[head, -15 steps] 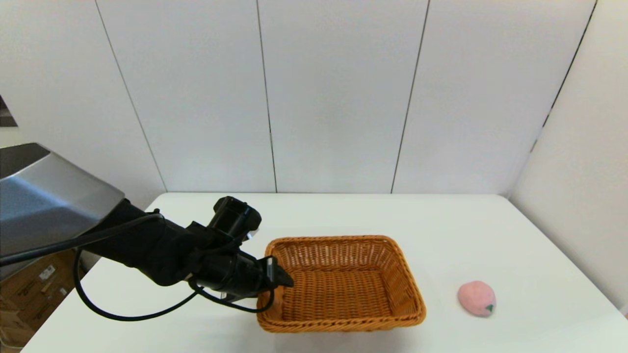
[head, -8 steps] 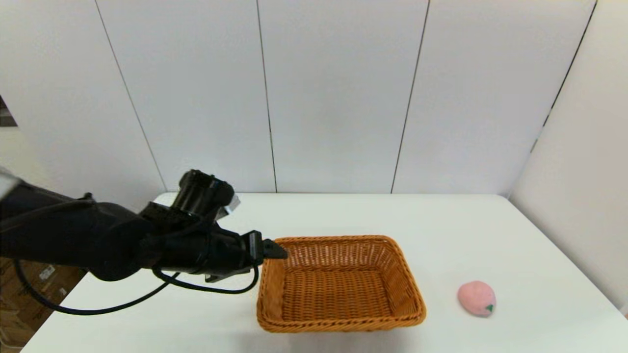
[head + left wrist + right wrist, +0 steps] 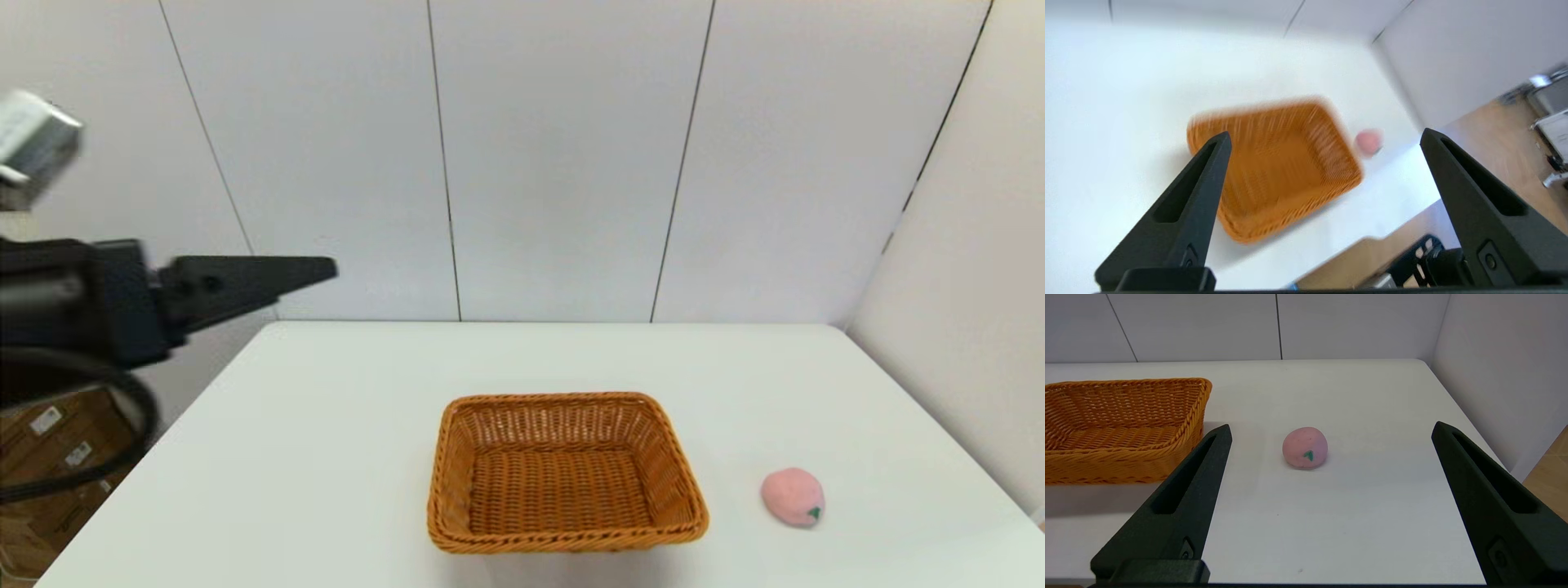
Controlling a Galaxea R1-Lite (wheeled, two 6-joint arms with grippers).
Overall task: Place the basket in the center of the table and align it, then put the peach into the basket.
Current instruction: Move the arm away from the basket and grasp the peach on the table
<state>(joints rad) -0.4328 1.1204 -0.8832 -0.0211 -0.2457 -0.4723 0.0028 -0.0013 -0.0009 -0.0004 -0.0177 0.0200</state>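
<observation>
I need to next move my right gripper to the near end of the pink peach (image 3: 807, 505) (image 3: 1306, 457), next to the peach's green leaf, and close it there.
The orange-brown wicker basket (image 3: 563, 474) stands empty near the middle of the white table (image 3: 326, 425), its sides square to the front edge. To its right, a short gap away, the pink peach (image 3: 792, 496) lies on the table. My left gripper (image 3: 326, 269) hangs high over the table's left edge, open and holding nothing. Its wrist view shows the basket (image 3: 1274, 163) and the peach (image 3: 1368, 141) far below between the fingers. My right gripper (image 3: 1332, 425) is out of the head view. It is open and low over the table, facing the peach (image 3: 1305, 448), with the basket (image 3: 1118, 416) beside it.
Cardboard boxes (image 3: 57, 457) sit on the floor beyond the table's left edge. White wall panels close off the back and the right side. A grey part of the robot (image 3: 33, 143) shows at the upper left.
My left gripper has risen from the basket's left rim and drawn back to the left, high above the table. The basket and the peach have stayed in place.
</observation>
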